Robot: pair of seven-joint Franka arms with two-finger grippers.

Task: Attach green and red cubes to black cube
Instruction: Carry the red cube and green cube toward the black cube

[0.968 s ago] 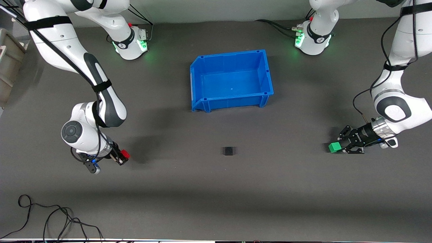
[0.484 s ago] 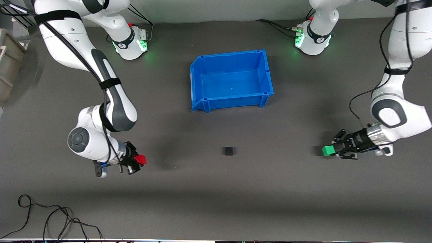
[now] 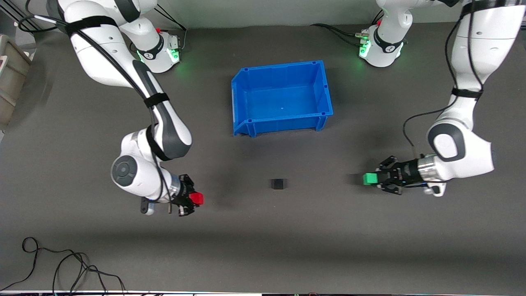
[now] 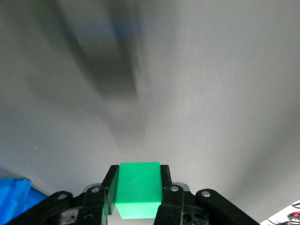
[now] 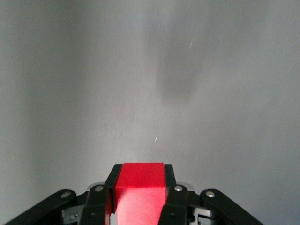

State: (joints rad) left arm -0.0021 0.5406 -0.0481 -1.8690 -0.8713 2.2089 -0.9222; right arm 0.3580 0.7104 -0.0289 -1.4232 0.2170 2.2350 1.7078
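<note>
Next, I release the red cube from my right gripper on the grey table [image 3: 268, 188], against the black cube's side opposite my left gripper.
The black cube [image 3: 278, 183] sits alone on the grey table, nearer the front camera than the blue bin. My left gripper [image 3: 373, 179] is shut on the green cube [image 3: 370, 178] and holds it just above the table, toward the left arm's end from the black cube. The green cube fills the jaws in the left wrist view [image 4: 138, 188]. My right gripper [image 3: 194, 200] is shut on the red cube [image 3: 197, 199], low over the table toward the right arm's end from the black cube. The red cube shows between the fingers in the right wrist view [image 5: 138, 190].
An empty blue bin [image 3: 246, 121] stands at the table's middle, farther from the front camera than the black cube. A black cable [image 3: 61, 267] lies coiled at the near edge toward the right arm's end. A grey box [image 3: 10, 74] stands at that end.
Both grippers have moved inward toward the black cube, each still holding its cube. The black cube and the bin have not moved.
</note>
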